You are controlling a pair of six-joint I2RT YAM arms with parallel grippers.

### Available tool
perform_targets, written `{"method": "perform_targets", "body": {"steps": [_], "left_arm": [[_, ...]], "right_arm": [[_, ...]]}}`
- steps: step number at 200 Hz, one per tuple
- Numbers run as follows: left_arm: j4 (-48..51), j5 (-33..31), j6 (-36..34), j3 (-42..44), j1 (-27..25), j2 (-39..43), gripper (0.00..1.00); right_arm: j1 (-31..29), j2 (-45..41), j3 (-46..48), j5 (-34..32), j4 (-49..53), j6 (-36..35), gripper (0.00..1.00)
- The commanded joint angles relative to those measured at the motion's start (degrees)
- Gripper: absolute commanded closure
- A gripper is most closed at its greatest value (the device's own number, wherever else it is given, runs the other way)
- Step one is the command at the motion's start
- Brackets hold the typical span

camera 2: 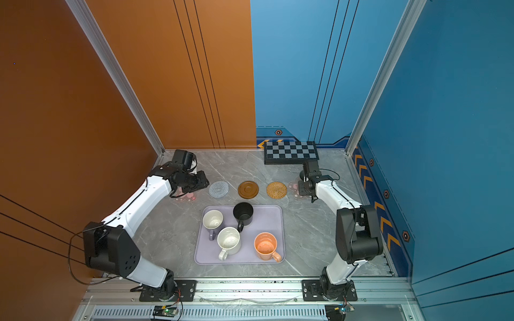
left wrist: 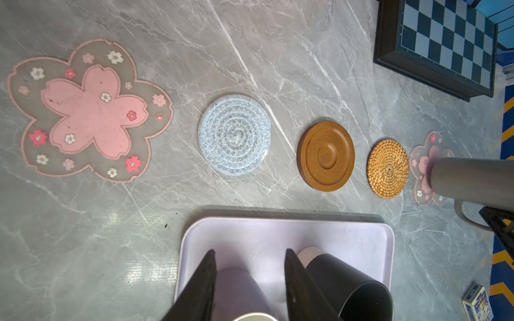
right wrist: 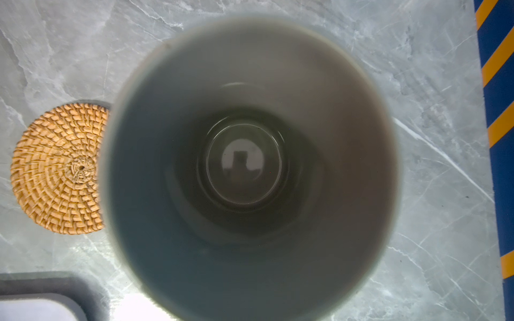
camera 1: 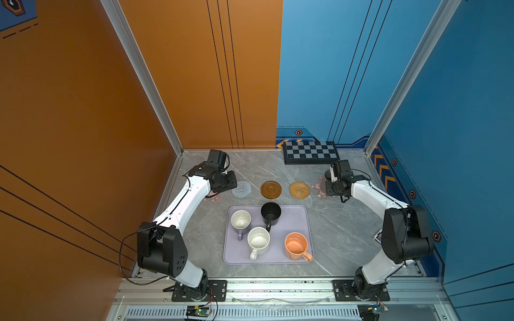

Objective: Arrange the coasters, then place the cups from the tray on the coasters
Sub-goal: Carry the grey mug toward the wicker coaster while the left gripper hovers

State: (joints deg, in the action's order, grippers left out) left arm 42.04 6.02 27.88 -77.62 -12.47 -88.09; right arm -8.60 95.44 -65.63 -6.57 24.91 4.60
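The robot's right gripper needs to place the grey cup on the pink flower coaster [camera 1: 325, 188] beside the rattan coaster.
Several coasters lie in a row behind the tray [camera 1: 301, 214]: pink flower [left wrist: 91, 111], grey-white spiral [camera 1: 241, 189], brown disc [camera 1: 271, 189], rattan [camera 1: 299, 190] and a second pink flower [left wrist: 422, 166]. The grey cup [left wrist: 472, 178] is held upright just above that second flower, and my right gripper [camera 1: 332, 184] is shut at its handle side. The right wrist view looks straight down into this cup [right wrist: 244, 166], which hides the fingers. The lavender cup [camera 1: 241, 219], black cup [camera 1: 271, 213], white speckled cup [camera 1: 258, 240] and orange cup [camera 1: 296, 246] stand on the tray. My left gripper [left wrist: 249, 253] hovers open near the spiral coaster, holding nothing.
A black-and-grey chequered board [camera 1: 310, 152] lies at the back right, just behind the right wrist. A small blue box [left wrist: 477, 303] sits on the table right of the tray. Walls close in on both sides, and a metal rail [camera 1: 278, 289] runs along the front.
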Motion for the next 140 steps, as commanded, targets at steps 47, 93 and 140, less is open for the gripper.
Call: {"method": "perform_targets", "body": {"steps": [47, 93, 140], "left_arm": [[0.8, -0.6, -0.7, -1.9, -1.1, -1.1, 0.58], [0.8, -0.5, -0.5, -2.7, -1.6, -1.6, 0.58], [0.9, -0.6, -0.4, -2.9, -2.1, -1.6, 0.58]], "right_arm": [[0.3, -0.8, -2.7, -1.7, -4.4, -1.7, 1.0], [0.3, -0.1, -3.0, -1.7, -4.8, -1.8, 1.0], [0.3, 0.8, -2.6, -1.3, -5.5, -1.8, 1.0]]}}
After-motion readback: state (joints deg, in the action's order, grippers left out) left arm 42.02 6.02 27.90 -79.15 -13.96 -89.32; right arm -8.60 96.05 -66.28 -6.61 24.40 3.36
